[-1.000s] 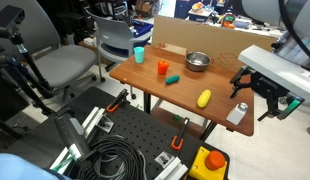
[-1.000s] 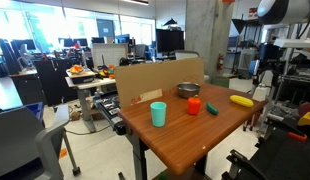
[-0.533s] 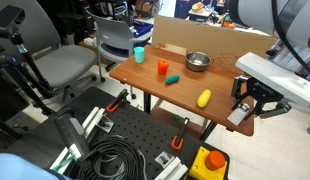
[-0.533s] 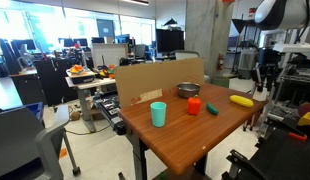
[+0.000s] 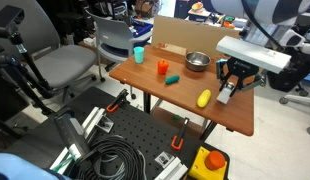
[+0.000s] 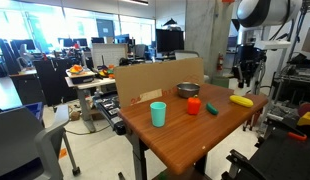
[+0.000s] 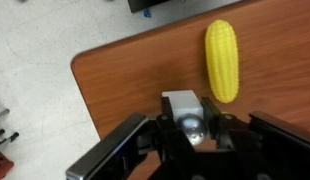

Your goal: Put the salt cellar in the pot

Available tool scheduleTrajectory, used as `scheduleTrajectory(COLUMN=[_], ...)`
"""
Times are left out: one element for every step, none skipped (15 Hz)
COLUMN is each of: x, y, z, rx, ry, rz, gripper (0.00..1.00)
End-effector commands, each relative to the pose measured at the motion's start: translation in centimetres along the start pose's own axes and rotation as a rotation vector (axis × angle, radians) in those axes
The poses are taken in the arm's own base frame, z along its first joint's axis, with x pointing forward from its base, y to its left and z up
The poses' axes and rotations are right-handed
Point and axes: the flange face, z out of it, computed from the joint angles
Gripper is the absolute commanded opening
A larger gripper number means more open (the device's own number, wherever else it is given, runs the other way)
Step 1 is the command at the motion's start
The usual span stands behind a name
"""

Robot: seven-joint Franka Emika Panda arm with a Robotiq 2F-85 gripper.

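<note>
The robot's gripper needs to let go of the salt cellar near the middle of the steel pot [image 5: 198, 59], in front of the cardboard box.
In the wrist view the salt cellar [image 7: 182, 103], a pale grey-white block with a shiny rounded cap, sits between the jaws of my gripper [image 7: 188, 122], which is shut on it. In an exterior view the gripper [image 5: 228, 88] hangs above the wooden table [image 5: 155, 85] with the salt cellar [image 5: 227, 95] lifted off the surface, just right of the yellow corn-shaped object [image 5: 204, 98]. The steel pot [image 5: 198, 62] stands further back on the table, apart from the gripper. In an exterior view the gripper [image 6: 244, 75] hovers to the right of the pot [image 6: 188, 90].
A teal cup [image 5: 139, 54], an orange bell pepper [image 5: 163, 68] and a small green object [image 5: 172, 78] stand on the table's left part. A cardboard box [image 5: 185, 35] rises behind the pot. The yellow object [image 7: 222, 60] lies close beside the gripper.
The jaws have shut on the salt cellar at the table's near right corner. The gripper has lifted it and carried it inward, towards the yellow object and nearer the pot.
</note>
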Motion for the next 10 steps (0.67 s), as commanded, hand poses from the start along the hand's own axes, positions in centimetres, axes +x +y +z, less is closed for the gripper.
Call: scheduleTrajectory(x=[4.3,5.6,6.8,7.8,8.8,9.7,10.4,11.0,11.7,12.2], y=[-5.4,-6.9,-8.3,-9.5,-10.7,-11.6,-12.4,-13.1,-13.8,-14.5], z=[-3.0,-3.9,-4.6,-4.9,-4.8,-4.0,-3.4,-2.4,-1.6,-1.0], rx=[-0.059,-0.068,-0.065,-0.050,-0.024,0.004,0.025,0.041,0.052,0.065], ry=[0.122,0.159,0.186,0.198,0.193,0.183,0.173,0.164,0.158,0.155], rz=[-0.119,-0.143,-0.159,-0.170,-0.183,-0.188,-0.192,-0.200,-0.207,-0.219], gripper=[0.09,0.09,0.09,0.09,0.09,0.09,0.09,0.09,0.09,0.09])
